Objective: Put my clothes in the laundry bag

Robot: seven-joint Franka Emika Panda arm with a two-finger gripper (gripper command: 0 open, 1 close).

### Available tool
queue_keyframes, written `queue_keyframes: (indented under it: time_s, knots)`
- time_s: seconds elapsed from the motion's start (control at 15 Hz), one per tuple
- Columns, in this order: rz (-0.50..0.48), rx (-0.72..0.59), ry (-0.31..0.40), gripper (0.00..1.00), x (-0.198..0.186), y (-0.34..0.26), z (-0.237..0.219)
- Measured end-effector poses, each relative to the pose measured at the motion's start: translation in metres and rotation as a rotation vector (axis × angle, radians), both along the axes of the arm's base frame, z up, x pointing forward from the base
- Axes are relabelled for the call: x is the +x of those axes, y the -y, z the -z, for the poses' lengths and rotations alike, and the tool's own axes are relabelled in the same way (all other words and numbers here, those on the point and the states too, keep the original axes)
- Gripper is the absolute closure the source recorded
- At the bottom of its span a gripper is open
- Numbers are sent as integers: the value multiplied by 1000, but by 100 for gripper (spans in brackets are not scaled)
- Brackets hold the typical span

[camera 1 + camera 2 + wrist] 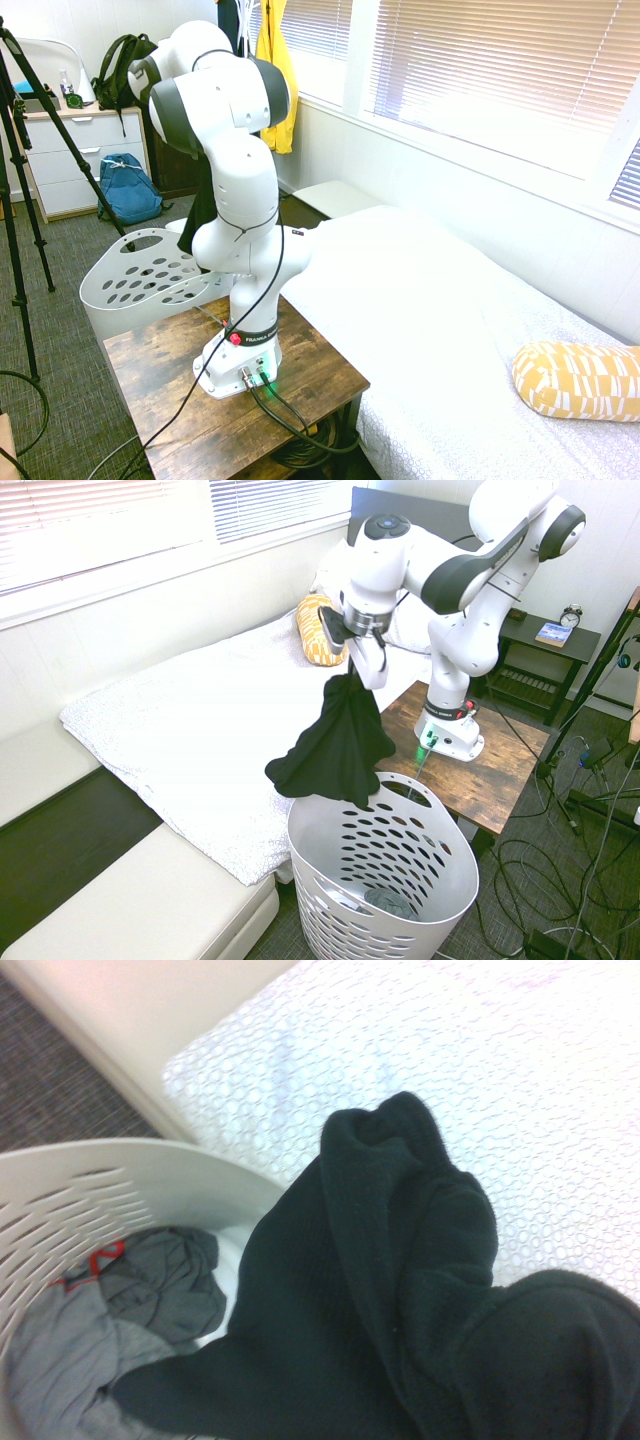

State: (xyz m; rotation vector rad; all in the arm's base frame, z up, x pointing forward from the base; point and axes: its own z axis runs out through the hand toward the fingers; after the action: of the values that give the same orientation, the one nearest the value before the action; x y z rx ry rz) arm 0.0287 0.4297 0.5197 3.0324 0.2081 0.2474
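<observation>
Next, I drop the black clothes inside the laundry bag, on top of the grey laundry [170, 287] [165, 1295]. The black clothes now dangle partly over the bag's rim.
My gripper [368, 674] is shut on the top of the clothes [340, 742], a soft black garment that hangs down bunched from the fingers. Its lower end dangles over the bed-side rim of the laundry bag [400, 900], a white plastic basket with oval holes standing on the floor beside the bed. In the wrist view the black clothes [400, 1290] fill the foreground, partly over the laundry bag's rim [130, 1160], with grey laundry [110, 1340] lying inside. From the first exterior view the arm hides the gripper; the laundry bag [140, 285] and a strip of the black clothes [203, 215] show behind it.
The bed [200, 730] with a white textured cover lies alongside the basket, a yellow patterned pillow [578, 378] on it. The arm stands on a wooden table [190, 400]. A blue backpack [130, 188], a white dresser [70, 150] and a hanging yellow jacket [275, 60] are further off.
</observation>
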Motion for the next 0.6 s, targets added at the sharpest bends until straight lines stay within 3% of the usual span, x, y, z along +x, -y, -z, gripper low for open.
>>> queue_keyframes:
  time_s: [0.27, 0.6]
  knots:
    - [-71, -15, -120, 100, -60, -19, 37]
    - [-48, -9, -228, 100, -76, -37, 127]
